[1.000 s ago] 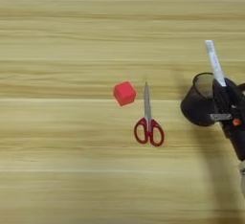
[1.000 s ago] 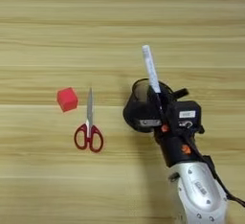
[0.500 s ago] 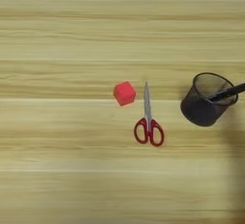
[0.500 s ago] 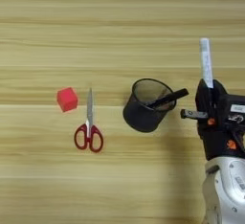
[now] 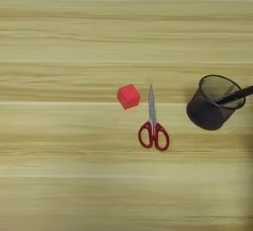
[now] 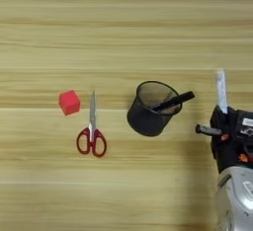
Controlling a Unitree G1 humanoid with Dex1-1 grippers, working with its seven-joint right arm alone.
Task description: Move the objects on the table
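Observation:
The robot's right gripper needs to release the white marker on the table (image 5: 245, 128) next to the black mesh cup, away from the scissors.
A small red cube (image 5: 128, 96) lies on the wooden table (image 5: 74, 37), with the red-handled scissors (image 5: 153, 126) just to its right, blades pointing away from me. In the right eye view my right gripper (image 6: 225, 121) is at the right edge, to the right of a black mesh cup (image 6: 148, 111) and apart from it. It is shut on the slim white marker (image 6: 221, 91), which sticks up out of it. The left eye view does not reach the gripper.
The black mesh cup (image 5: 210, 104) stands right of the scissors with a black pen (image 6: 174, 101) leaning in it, its end over the right rim. My silver forearm (image 6: 237, 200) comes up from the bottom right corner.
My gripper has moved right, away from above the cup, still with the white marker in it. It has left the left eye view. Cube, scissors and cup have stayed put.

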